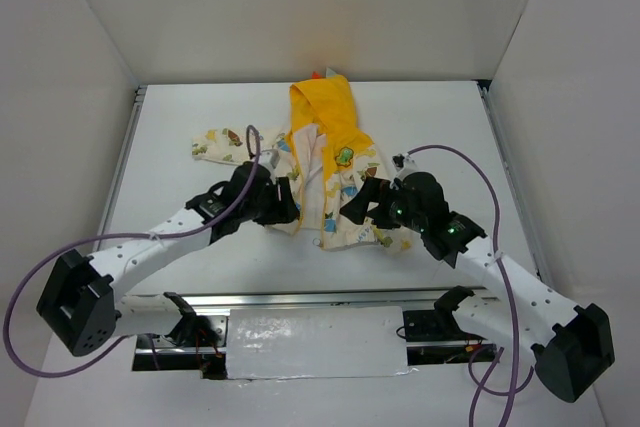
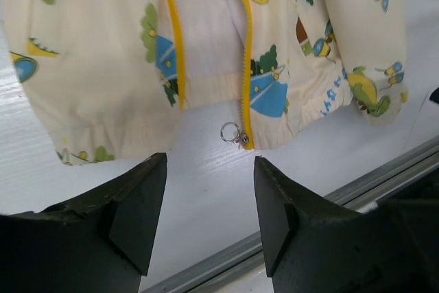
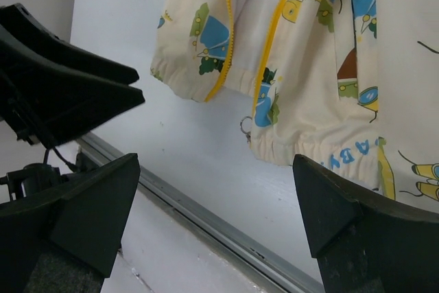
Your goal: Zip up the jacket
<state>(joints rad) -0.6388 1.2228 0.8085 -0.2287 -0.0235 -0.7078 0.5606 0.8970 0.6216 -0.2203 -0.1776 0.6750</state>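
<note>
My right gripper is going to close next on the hem corner [image 1: 327,243] [image 3: 263,145] of the jacket, beside the metal ring pull of the zipper.
The jacket [image 1: 335,162] lies flat on the table, yellow hood at the far side, front unzipped and spread a little. Its hem faces the arms. The yellow zipper [image 2: 245,66] ends at the hem with a slider and metal ring pull [image 2: 232,133], also seen in the right wrist view [image 3: 245,128]. My left gripper [image 2: 209,169] is open and empty, hovering just before the hem, the ring pull just beyond its tips. My right gripper [image 3: 216,190] is open wide and empty, near the hem's right half. In the top view both grippers [image 1: 285,202] [image 1: 365,202] flank the hem.
A grey metal rail [image 3: 206,221] runs along the table's near edge under the grippers. White walls enclose the table [image 1: 180,107] on three sides. The left gripper's fingers [image 3: 68,80] show at the left of the right wrist view.
</note>
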